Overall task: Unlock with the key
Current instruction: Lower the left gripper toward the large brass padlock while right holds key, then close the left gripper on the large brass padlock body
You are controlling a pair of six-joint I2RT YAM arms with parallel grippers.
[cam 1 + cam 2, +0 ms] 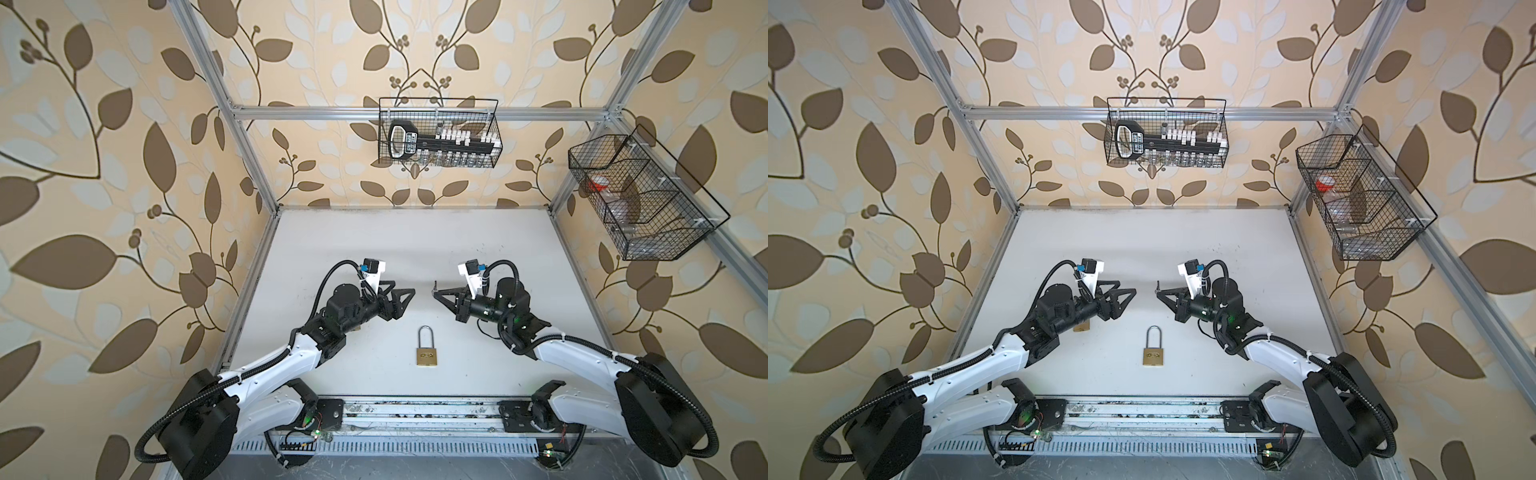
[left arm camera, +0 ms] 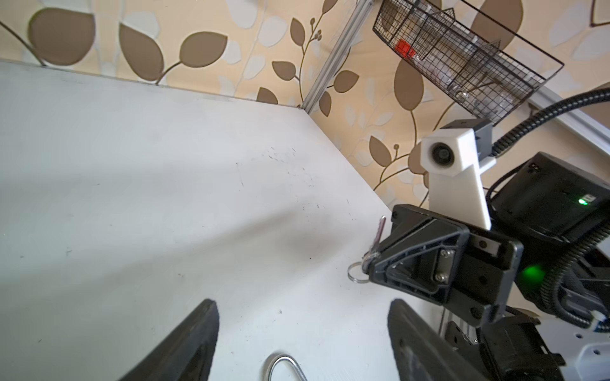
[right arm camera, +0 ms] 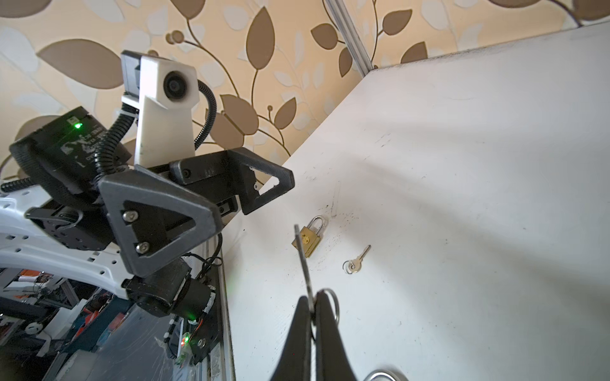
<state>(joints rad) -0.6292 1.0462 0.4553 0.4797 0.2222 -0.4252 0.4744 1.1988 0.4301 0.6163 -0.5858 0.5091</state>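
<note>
Next, I bring my left gripper over to the brass body (image 1: 426, 357) of the padlock with the tall silver shackle and close it there.
A brass padlock (image 1: 428, 357) (image 1: 1153, 358) with a tall silver shackle lies flat on the white table, in the middle near the front, in both top views. My right gripper (image 1: 434, 294) (image 3: 313, 298) hangs above and behind it, shut on a small silver key (image 3: 302, 257) (image 2: 379, 231) whose blade sticks out past the fingertips; its key ring (image 3: 334, 305) hangs beside them. My left gripper (image 1: 401, 289) (image 2: 303, 301) faces it from the left, open and holding nothing. The top of the shackle (image 2: 284, 364) shows below and between its fingers.
A second, smaller brass padlock (image 3: 308, 236) (image 1: 1081, 326) and a loose key (image 3: 355, 262) lie on the table under the left arm. Two black wire baskets hang on the frame: one at the back (image 1: 440, 133), one on the right (image 1: 640, 199).
</note>
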